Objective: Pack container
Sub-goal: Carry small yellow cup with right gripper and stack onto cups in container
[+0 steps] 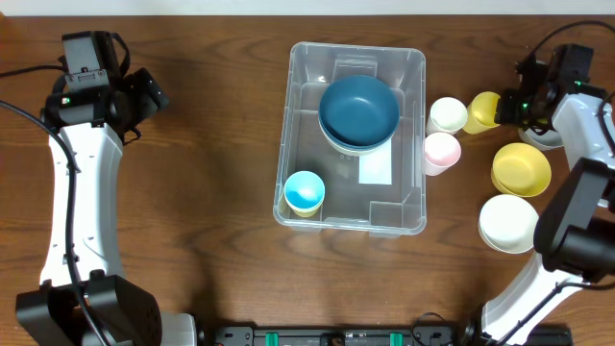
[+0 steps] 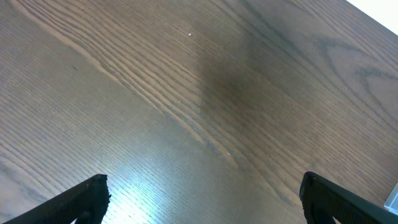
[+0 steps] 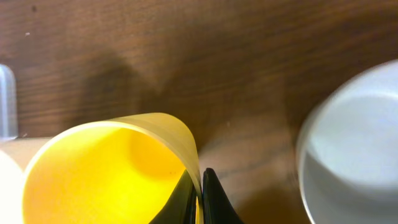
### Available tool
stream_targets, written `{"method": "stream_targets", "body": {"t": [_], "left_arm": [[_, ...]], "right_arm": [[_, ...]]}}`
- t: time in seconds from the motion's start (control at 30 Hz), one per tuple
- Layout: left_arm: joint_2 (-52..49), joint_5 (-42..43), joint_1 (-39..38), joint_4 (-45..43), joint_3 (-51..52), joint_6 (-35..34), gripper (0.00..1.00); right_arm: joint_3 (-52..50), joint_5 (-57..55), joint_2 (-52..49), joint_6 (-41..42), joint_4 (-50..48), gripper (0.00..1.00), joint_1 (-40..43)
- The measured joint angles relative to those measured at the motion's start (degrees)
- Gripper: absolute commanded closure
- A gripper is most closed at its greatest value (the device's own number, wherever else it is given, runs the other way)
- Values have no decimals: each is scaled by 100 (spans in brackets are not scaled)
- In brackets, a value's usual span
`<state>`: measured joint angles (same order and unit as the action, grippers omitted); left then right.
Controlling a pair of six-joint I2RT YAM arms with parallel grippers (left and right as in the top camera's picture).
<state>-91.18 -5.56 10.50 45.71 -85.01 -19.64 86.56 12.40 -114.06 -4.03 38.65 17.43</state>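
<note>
My right gripper will let go of the yellow cup inside the light blue cup (image 1: pixel 304 190) in the clear container.
The clear container (image 1: pixel 284 163) sits mid-table. Inside it are a dark blue bowl (image 1: pixel 358 109) stacked on a paler one, a light blue cup (image 1: pixel 305 192) at the near left corner, and a white label (image 1: pixel 376 167). My right gripper (image 1: pixel 502 108) is to the right of the container, shut on the rim of a yellow cup (image 1: pixel 481 111). The right wrist view shows that thin yellow wall (image 3: pixel 93 174) pinched between the gripper (image 3: pixel 199 193) fingers. My left gripper (image 1: pixel 144 96) hangs far to the left over bare wood, its jaws (image 2: pixel 205 182) wide apart and empty.
Right of the container stand a white cup (image 1: pixel 447 114) and a pink cup (image 1: pixel 441 151). Further right are a yellow bowl (image 1: pixel 522 169) and a white bowl (image 1: pixel 508 222). A pale grey bowl (image 3: pixel 354 149) lies just beside the held cup.
</note>
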Motion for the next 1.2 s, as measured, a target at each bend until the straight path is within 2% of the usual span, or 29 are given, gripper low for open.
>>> {"method": "stream_targets", "body": {"t": [0.13,0.3,0.4,0.6,0.87,1.2], "left_arm": [[0,0,0,0,0,0,2],[0,-2,0,2,0,2,2],[0,-2,0,0,0,0,2],[0,0,0,2,0,0,2],[0,-2,0,2,0,2,2],[0,0,0,0,0,0,2]], "right_arm": [[37,-46,673,149,380,99,-7],[221,-42,2024,321,774,99,-240],[297,-24,2927,358,1023,99,-791],[350,133,3888,404,1873,99,-2299],[232,177,3746,498,2424,99,-4179],[142,-72,2887,590,2280,99,-5613]]}}
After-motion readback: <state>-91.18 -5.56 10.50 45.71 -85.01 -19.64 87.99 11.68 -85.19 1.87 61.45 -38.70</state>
